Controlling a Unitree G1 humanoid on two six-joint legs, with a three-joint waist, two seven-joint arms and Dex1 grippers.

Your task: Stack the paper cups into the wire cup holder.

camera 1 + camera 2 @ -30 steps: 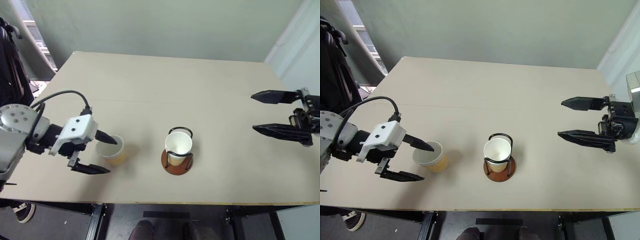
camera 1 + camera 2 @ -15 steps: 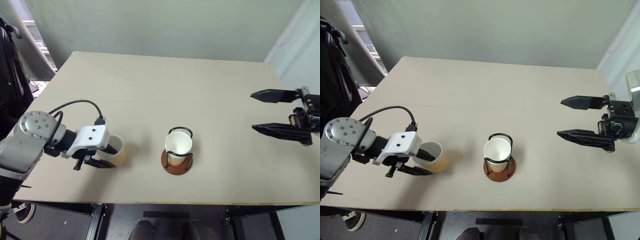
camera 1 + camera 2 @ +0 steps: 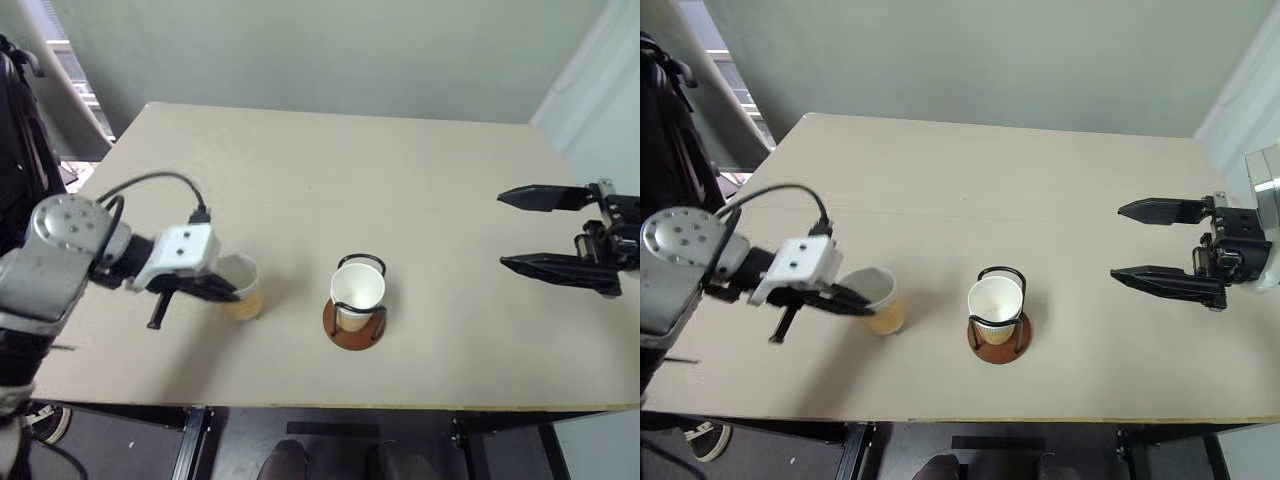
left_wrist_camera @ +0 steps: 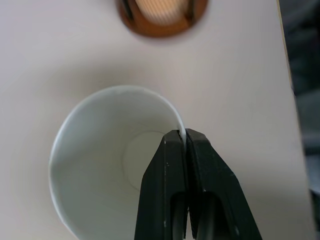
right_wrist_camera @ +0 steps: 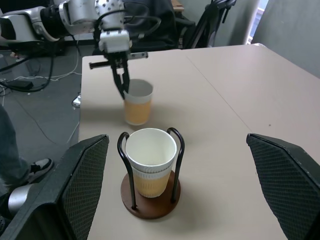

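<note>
My left gripper needs to let go of the tan paper cup inside the paper cup standing in the wire cup holder (image 3: 359, 287).
My left gripper (image 3: 228, 293) is shut on the rim of a tan paper cup (image 3: 243, 295). One finger is inside the white wall and one outside, as the left wrist view shows at the fingertips (image 4: 176, 137). The cup (image 5: 137, 102) stays upright and low at the table; I cannot tell whether its bottom touches. To its right stands the wire cup holder (image 3: 352, 331) on its brown disc, with a paper cup (image 3: 357, 288) in its loops and a second rim showing below that one (image 5: 149, 172). My right gripper (image 3: 505, 230) hangs open, far right of the holder.
The pale table (image 3: 330, 170) has its front edge (image 3: 330, 406) close below the holder. Black office chairs (image 5: 165, 20) and cables stand beyond the left side. A person's shoe (image 5: 22, 197) rests on the floor there.
My left gripper has shut on the cup's rim and carried the cup a little to the right, toward the holder. The right arm has kept still.
</note>
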